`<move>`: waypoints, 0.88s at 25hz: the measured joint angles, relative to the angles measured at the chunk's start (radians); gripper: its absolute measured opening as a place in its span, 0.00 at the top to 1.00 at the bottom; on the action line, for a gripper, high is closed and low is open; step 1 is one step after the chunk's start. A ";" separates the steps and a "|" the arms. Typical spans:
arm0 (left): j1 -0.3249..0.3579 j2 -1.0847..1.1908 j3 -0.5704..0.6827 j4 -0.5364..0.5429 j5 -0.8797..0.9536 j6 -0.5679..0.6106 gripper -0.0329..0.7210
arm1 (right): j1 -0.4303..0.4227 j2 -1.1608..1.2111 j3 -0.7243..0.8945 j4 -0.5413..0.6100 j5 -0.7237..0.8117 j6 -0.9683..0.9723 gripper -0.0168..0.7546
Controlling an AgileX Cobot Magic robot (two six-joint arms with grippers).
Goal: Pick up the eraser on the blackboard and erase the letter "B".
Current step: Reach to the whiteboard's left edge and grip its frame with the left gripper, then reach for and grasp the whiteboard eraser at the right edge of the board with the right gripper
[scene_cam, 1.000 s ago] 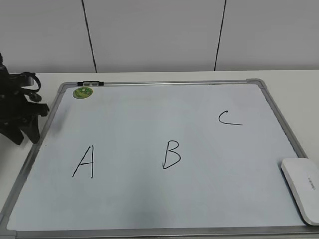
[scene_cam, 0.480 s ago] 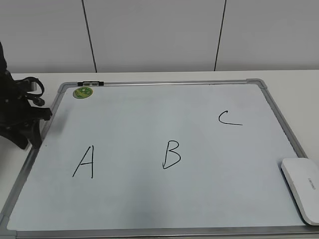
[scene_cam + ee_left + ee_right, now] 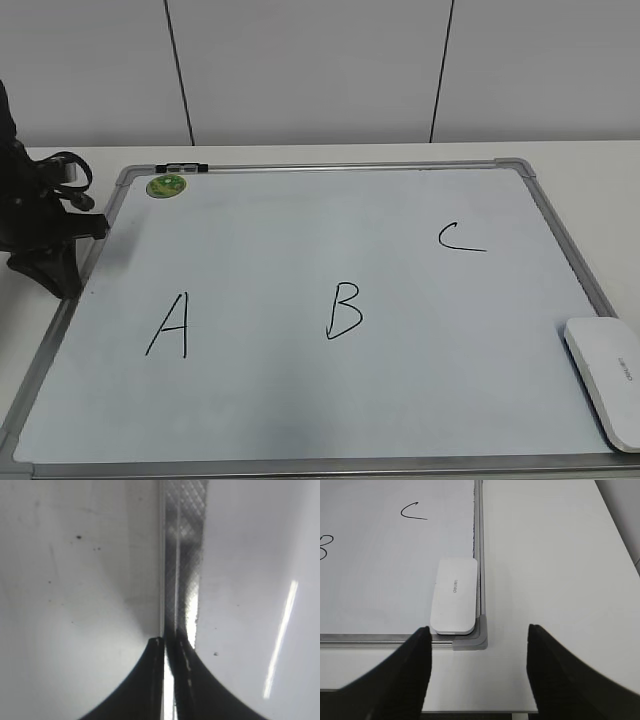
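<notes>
The robot's right gripper should next go to the white eraser at the whiteboard's corner and close across its long sides [image 3: 601, 365] [image 3: 455, 583], about halfway along.
The whiteboard [image 3: 320, 200] lies flat on the white table. The letter "B" [image 3: 344, 310] is in black near its middle front, between an "A" [image 3: 168, 326] and a "C" [image 3: 460, 238]. The white eraser [image 3: 606, 378] lies at the board's front right corner and also shows in the right wrist view [image 3: 454, 595]. My right gripper [image 3: 479, 630] is open and empty, hovering just in front of that corner, out of the exterior view. My left gripper [image 3: 166, 642] is shut and empty over the board's left frame [image 3: 182, 555]; its arm [image 3: 40, 225] is at the left edge.
A round green magnet [image 3: 166, 185] and a small black clip [image 3: 181, 167] sit at the board's back left. Bare white table [image 3: 555, 555] lies to the right of the board. A pale wall stands behind.
The left arm has shifted slightly right and down along the board's left frame. The board, letters and eraser have not moved.
</notes>
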 joint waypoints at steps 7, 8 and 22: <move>0.000 0.000 0.000 0.000 0.000 0.000 0.93 | 0.000 0.000 0.000 0.000 0.000 0.000 0.40; 0.000 0.000 0.000 0.000 0.000 0.000 0.93 | 0.000 0.000 0.000 0.000 0.000 0.000 0.40; 0.000 0.000 0.000 0.000 0.002 0.000 0.92 | 0.000 0.289 -0.047 0.065 -0.012 0.000 0.40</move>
